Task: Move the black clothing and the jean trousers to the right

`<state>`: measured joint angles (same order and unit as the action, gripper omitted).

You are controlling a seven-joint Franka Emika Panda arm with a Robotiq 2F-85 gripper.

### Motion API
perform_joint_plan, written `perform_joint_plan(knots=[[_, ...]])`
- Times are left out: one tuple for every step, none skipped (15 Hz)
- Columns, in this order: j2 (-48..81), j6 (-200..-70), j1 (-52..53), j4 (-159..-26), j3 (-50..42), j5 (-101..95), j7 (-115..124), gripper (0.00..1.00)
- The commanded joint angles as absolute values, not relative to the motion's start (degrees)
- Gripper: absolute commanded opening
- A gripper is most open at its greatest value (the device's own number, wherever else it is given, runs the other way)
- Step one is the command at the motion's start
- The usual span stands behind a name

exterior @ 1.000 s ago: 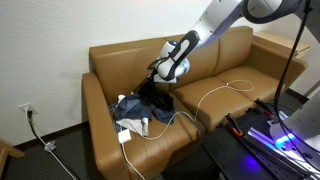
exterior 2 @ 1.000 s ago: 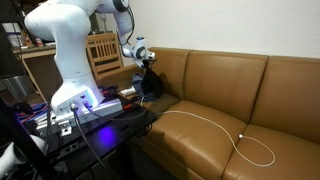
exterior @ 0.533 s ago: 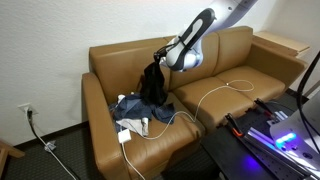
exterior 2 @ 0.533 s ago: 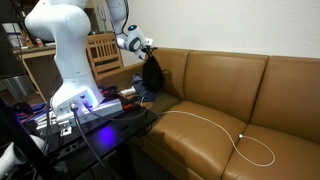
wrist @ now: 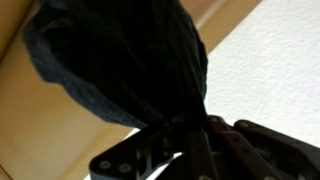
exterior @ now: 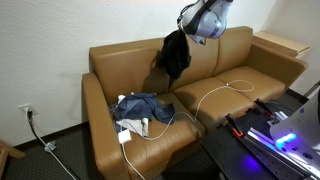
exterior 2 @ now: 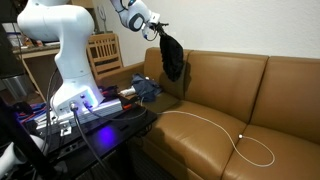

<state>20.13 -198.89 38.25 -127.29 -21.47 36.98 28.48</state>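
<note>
The black clothing will be released from my gripper on the sofa seat (exterior: 211, 77) between the backrest and the white cable.
My gripper (exterior: 190, 26) is shut on the black clothing (exterior: 175, 54) and holds it high above the sofa, hanging down in front of the backrest. It also shows in an exterior view (exterior 2: 171, 55), below the gripper (exterior 2: 157, 28). In the wrist view the black clothing (wrist: 120, 60) fills about a third of the picture, at the upper left and centre, pinched between my fingers (wrist: 185, 140). The jean trousers (exterior: 140, 106) lie crumpled on the left seat cushion, and show as a blue heap in an exterior view (exterior 2: 143, 87).
The brown leather sofa (exterior: 240, 75) has a white cable (exterior: 215, 92) across its seats, also seen in an exterior view (exterior 2: 230, 130). White items (exterior: 132, 128) lie by the jeans. A wooden chair (exterior 2: 102, 50) and the robot base (exterior 2: 70, 95) stand beside the sofa.
My gripper has lifted the black clothing off the jeans pile, up and toward the right, to well above the sofa backrest. The jeans stayed on the seat.
</note>
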Motion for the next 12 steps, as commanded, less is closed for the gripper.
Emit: perform_joint_plan(knots=[[17.62, -198.80, 37.73, -128.49, -21.50, 35.49, 29.10, 0.01], [15.20, -198.52, 37.44, -129.75, -21.45, 34.74, 29.18, 0.01], [13.60, -198.36, 37.38, -130.77, -21.37, 34.39, 29.18, 0.01], [12.80, -198.34, 37.39, -131.43, -21.21, 34.25, 29.18, 0.00], [13.98, -197.43, 36.33, -129.85, -21.22, 34.93, 30.96, 0.00], [13.64, -195.89, 34.65, -129.06, -20.93, 35.35, 33.54, 0.00], [13.37, -195.04, 32.53, -128.27, -21.32, 35.39, 35.97, 0.00], [12.49, -194.33, 30.16, -128.33, -21.47, 34.47, 37.89, 0.00], [11.92, -193.29, 27.74, -128.01, -21.32, 33.86, 40.05, 0.00], [12.45, -192.39, 25.53, -127.12, -22.00, 34.14, 41.39, 0.00], [12.30, -190.95, 23.10, -127.07, -22.31, 34.45, 42.56, 0.00], [12.93, -188.41, 20.31, -125.83, -22.43, 34.65, 43.66, 0.00]])
